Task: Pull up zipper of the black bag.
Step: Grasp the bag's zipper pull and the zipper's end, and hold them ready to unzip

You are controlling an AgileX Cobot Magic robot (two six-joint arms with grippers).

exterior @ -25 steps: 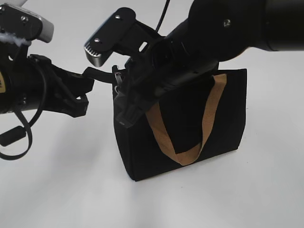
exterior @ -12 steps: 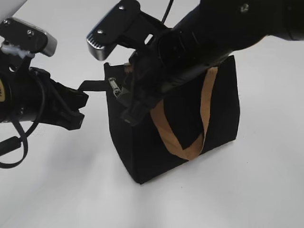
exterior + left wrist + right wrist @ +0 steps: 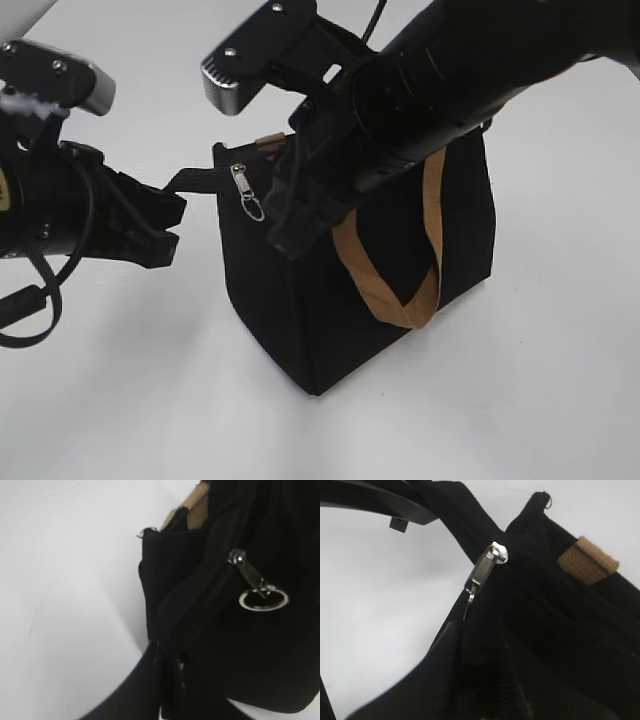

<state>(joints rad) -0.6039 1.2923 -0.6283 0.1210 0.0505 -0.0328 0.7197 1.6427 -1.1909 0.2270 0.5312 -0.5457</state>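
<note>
The zipper's ring pull hangs free beyond the parted fingers of my right gripper, so my right gripper should move in and close on the ring (image 3: 469, 604) before it pulls the zipper.
The black bag (image 3: 390, 245) stands on the white table with a tan handle (image 3: 432, 230) hanging down its front. The silver zipper (image 3: 243, 184) sits at the bag's upper left corner, its ring pull dangling free. My left gripper (image 3: 168, 205) is shut on the bag's black fabric tab (image 3: 195, 177) and holds it taut to the left. My right gripper (image 3: 287, 228) hovers just right of the zipper, slightly open and holding nothing. The zipper also shows in the left wrist view (image 3: 245, 567) and in the right wrist view (image 3: 485, 567), beyond the right gripper (image 3: 485, 680).
The white table (image 3: 520, 400) lies all round the bag. The right arm (image 3: 470, 70) crosses above the bag's top. A loose black cable (image 3: 30, 300) hangs under the left arm. A tan handle end (image 3: 587, 560) shows at the bag's rim.
The right gripper has drawn back up and to the right off the zipper, which now hangs uncovered. The bag has shifted and turned slightly. The left gripper still holds the tab.
</note>
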